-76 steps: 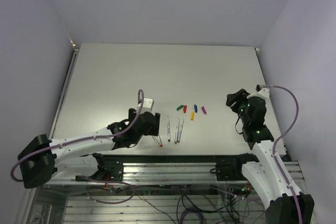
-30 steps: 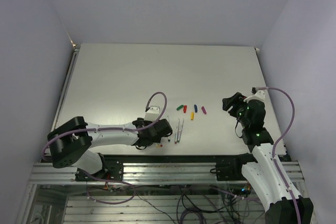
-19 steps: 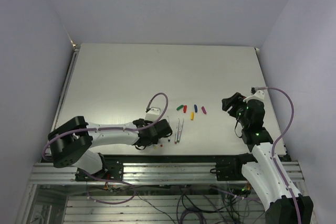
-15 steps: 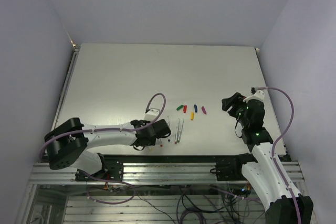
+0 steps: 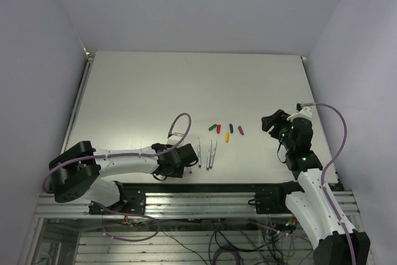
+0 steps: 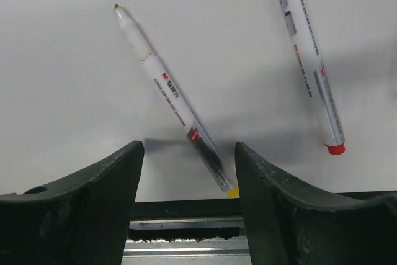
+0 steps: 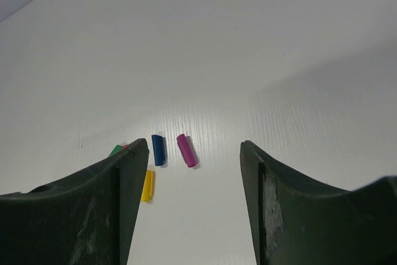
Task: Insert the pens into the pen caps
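Observation:
My left gripper should grab the pen's body [image 6: 195, 133] in line with its fingers before lifting it, because the pen with the yellow end is slanted between those open fingers.
My left gripper [image 6: 188, 156] is open and low over the table. A pen with a yellow end [image 6: 175, 100] lies slanted on the table between its fingers, untouched. A pen with a red end [image 6: 308, 61] lies to the right of them. In the top view the left gripper [image 5: 182, 163] is near the front edge, with three pens [image 5: 199, 155] just right of it. The caps lie beyond: green [image 5: 213, 127], red [image 5: 218, 129], yellow [image 5: 227, 136], blue [image 5: 231, 128], purple [image 5: 240, 130]. My right gripper [image 7: 193, 153] is open, raised to the right of the caps [image 7: 187, 150].
The table's front edge and the metal rail [image 6: 186, 240] run right behind the left fingers. The grey table [image 5: 186, 85] stretches back to pale walls on three sides.
My left gripper has shifted a little to the left and toward the front edge, uncovering the pen beside it. The right arm and the caps have not moved.

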